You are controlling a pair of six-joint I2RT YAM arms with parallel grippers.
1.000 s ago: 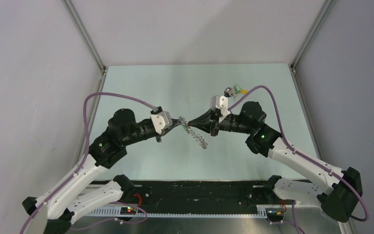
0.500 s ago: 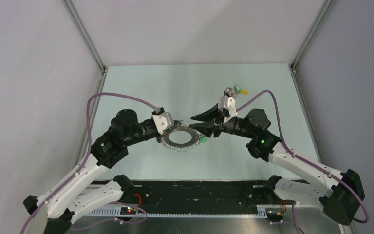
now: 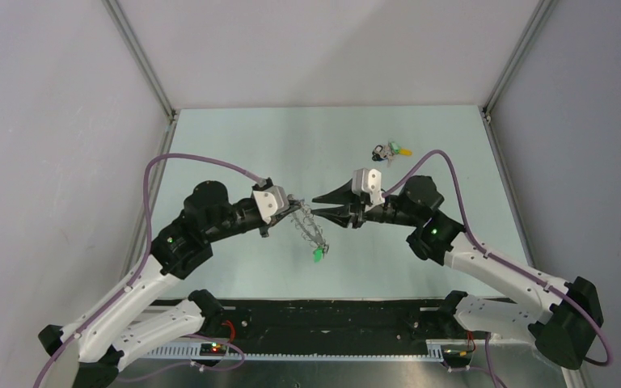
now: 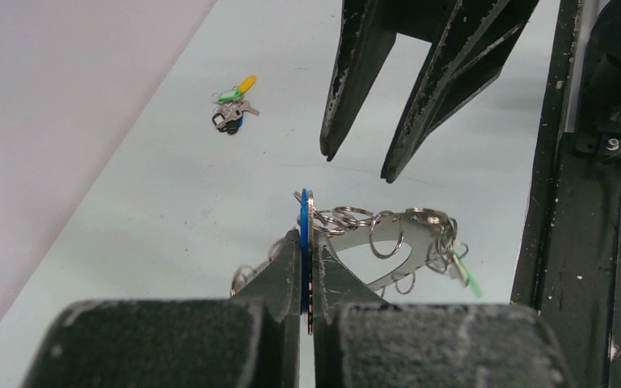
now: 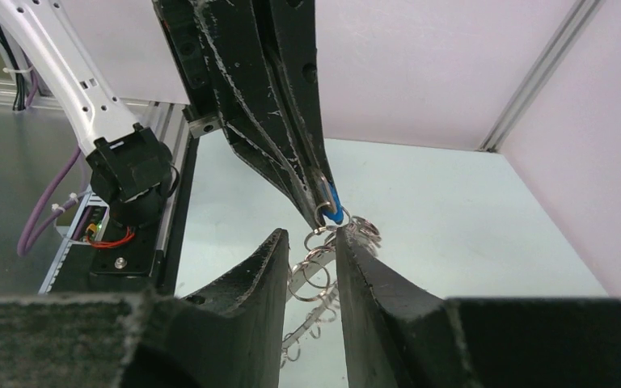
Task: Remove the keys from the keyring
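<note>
The fingers of my right gripper are open but still short of the loops hanging below the blue-headed key, so I need to move that gripper closer and close it on the small ring at that key (image 5: pixel 345 216).
The keyring (image 3: pixel 309 226) hangs edge-on above the table, a silver band (image 4: pixel 411 217) fringed with small rings. My left gripper (image 3: pixel 294 205) is shut on a blue-headed key (image 4: pixel 303 212) at the ring's top. A green-headed key (image 3: pixel 317 255) dangles from the low end. My right gripper (image 3: pixel 318 205) stands open just right of that grip, holding nothing. The ring's small loops (image 5: pixel 314 263) show through the gap between its fingers (image 5: pixel 279 250). I cannot tell whether they touch.
A small clump of loose coloured-headed keys (image 3: pixel 390 151) lies on the pale green table (image 3: pixel 234 145) at the back right, also in the left wrist view (image 4: pixel 233 109). Grey walls and aluminium posts close the table on three sides.
My right gripper has opened and let go of the ring. The ring swung flat, then dropped edge-on again, hanging from my left gripper alone with the green key at the bottom.
</note>
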